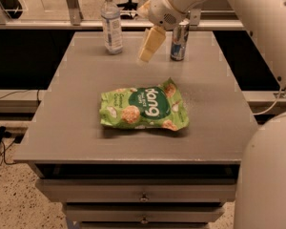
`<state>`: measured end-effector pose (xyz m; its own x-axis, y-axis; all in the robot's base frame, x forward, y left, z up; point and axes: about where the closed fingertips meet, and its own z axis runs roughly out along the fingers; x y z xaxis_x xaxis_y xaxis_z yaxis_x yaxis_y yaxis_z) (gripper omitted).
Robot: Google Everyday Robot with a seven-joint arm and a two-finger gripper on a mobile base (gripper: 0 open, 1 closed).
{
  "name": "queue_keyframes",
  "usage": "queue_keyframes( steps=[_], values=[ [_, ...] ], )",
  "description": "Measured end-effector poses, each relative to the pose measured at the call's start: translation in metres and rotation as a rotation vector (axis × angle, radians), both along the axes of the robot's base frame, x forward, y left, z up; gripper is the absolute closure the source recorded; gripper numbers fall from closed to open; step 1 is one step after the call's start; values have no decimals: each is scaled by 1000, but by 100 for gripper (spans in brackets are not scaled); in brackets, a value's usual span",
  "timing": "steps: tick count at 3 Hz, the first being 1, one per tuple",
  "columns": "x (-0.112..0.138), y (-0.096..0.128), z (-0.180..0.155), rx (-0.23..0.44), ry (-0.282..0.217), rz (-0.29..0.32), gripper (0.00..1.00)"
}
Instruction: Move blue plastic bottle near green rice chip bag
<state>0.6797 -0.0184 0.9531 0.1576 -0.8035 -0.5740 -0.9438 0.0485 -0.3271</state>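
Next, I move my gripper to the blue plastic bottle's middle point(112, 21), well below its white cap, and close it there.
The blue plastic bottle point(112, 23) stands upright at the table's back left, clear with a white cap and a pale label. The green rice chip bag point(144, 107) lies flat in the middle of the table, with "dang" lettering. My gripper point(148, 46) hangs from the white arm above the back middle of the table, to the right of the bottle and apart from it, holding nothing.
A silver-blue metal can point(179, 40) stands at the back right, just right of the gripper. The grey table point(62, 128) has drawers below its front edge. My white arm fills the right side. A railing runs behind the table.
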Motion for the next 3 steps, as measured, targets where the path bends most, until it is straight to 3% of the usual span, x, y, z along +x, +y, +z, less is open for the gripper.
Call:
queue_keyframes(
  steps=[1,2,3],
  values=[
    [32,12,-7,43,-20,-69,0],
    [71,12,-8,142,-42,-180,0],
    [104,22,-9,259,-20,-245,0]
  ],
)
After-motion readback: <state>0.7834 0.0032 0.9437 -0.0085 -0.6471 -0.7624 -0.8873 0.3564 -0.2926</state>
